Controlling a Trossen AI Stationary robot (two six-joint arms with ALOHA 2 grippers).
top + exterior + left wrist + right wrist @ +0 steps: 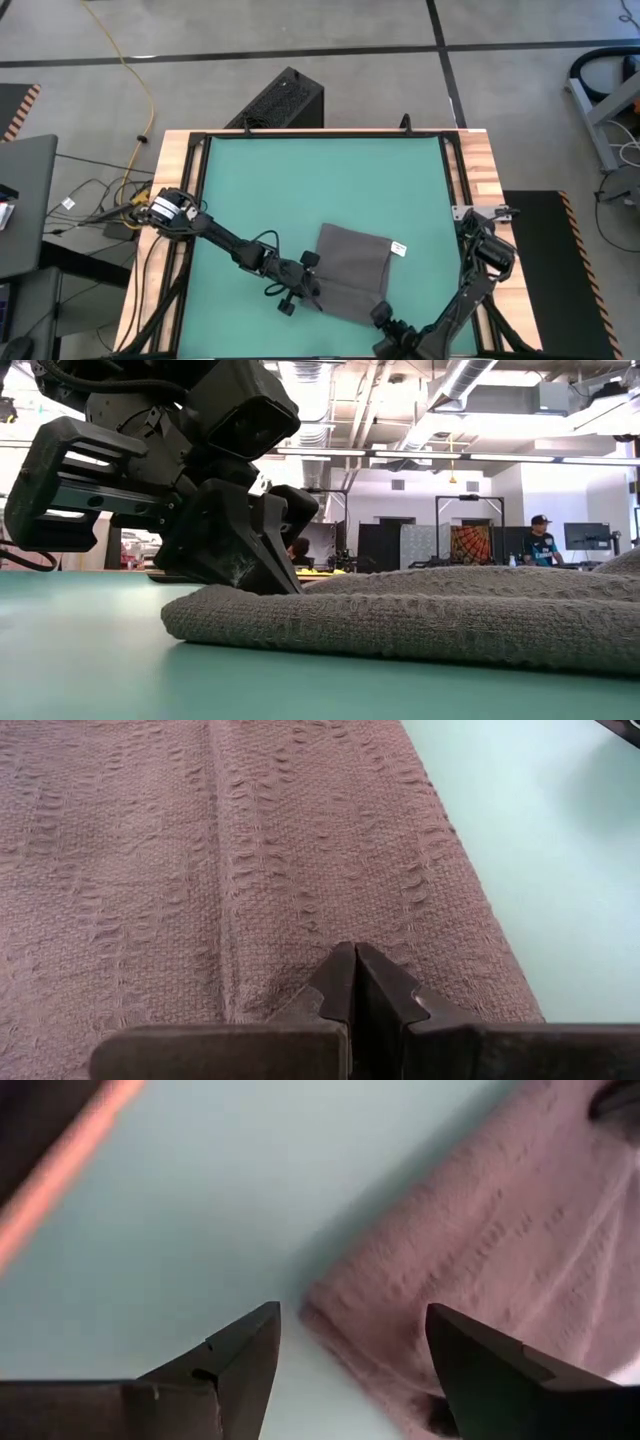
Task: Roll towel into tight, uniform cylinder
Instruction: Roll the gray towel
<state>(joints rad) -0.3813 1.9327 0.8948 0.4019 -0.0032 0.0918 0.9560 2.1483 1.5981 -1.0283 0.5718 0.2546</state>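
Note:
The left gripper's fingers are on the towel's top, so it should back off and take the towel's edge (186,616) while the robot's right gripper pinches the towel's corner.
The dark grey towel (352,272) lies flat on the green mat (300,180), near the table's near edge, its small white tag (399,248) at its right edge. My left gripper (312,287) is at the towel's left edge, fingers shut; it looms large in the low view (268,575). My right gripper (385,318) is open at the towel's near right corner (315,1305). One finger (240,1360) stands over the bare mat and the other (480,1370) over the cloth; whether they touch, I cannot tell. My left gripper has its shut fingertips (355,970) down on the towel just inside its left edge (230,600). They come slanting down from the table's left. The cloth puckers slightly at the tips (300,988). How much cloth is between them is hidden. The towel lies on the mat.
A black box (285,100) stands on the floor beyond the table's far edge. Wooden borders (480,170) frame the mat. Cables (120,200) lie off the table's left. The mat's far half is bare. A person (540,540) stands far back in the room.

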